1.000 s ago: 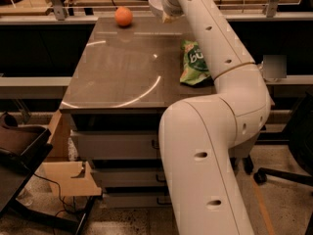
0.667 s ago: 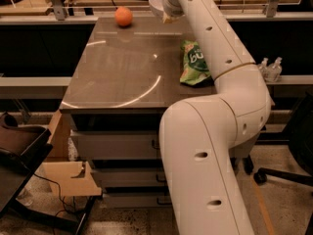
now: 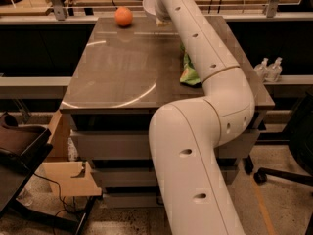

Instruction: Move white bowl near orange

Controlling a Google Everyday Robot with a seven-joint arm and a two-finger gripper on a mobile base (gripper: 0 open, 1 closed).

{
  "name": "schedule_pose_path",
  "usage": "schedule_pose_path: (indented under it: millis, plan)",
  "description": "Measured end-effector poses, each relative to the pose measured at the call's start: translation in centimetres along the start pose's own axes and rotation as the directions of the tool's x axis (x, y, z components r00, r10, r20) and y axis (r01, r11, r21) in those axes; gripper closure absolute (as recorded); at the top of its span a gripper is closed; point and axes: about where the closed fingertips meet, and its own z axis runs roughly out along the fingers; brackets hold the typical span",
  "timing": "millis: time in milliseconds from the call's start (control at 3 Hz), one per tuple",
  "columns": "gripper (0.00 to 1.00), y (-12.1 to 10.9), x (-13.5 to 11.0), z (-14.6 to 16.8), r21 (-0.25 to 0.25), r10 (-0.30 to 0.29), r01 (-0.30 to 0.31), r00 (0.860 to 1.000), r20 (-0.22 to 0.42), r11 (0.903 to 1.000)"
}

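Observation:
Next, my gripper sets the white bowl, now at the table's far edge, down near the grey table's far edge, close beside the orange (image 3: 145,24).
The orange (image 3: 123,16) lies at the far left of the grey table (image 3: 117,77). The white bowl (image 3: 148,4) shows only as a rim and side at the table's far edge, a short way right of the orange. My arm covers the rest of the bowl. My gripper (image 3: 162,17) is at the end of the long white arm, right against the bowl's right side and mostly hidden behind the arm's wrist. My gripper holds the bowl above the table.
A green snack bag (image 3: 189,71) lies on the table's right side, half under my arm. Two small clear bottles (image 3: 269,68) stand on a ledge to the right. A cardboard box (image 3: 68,173) and a dark chair (image 3: 19,146) sit on the floor at left.
The arm's end and the bowl have shifted slightly left toward the orange. The orange and the green bag have not moved.

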Motion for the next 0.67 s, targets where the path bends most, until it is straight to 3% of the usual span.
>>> schedule_pose_path:
  millis: [667]
  plan:
    - [1.0,1.0,-0.4,2.2,-0.026,-0.066,0.066,0.997,-0.035,0.9975]
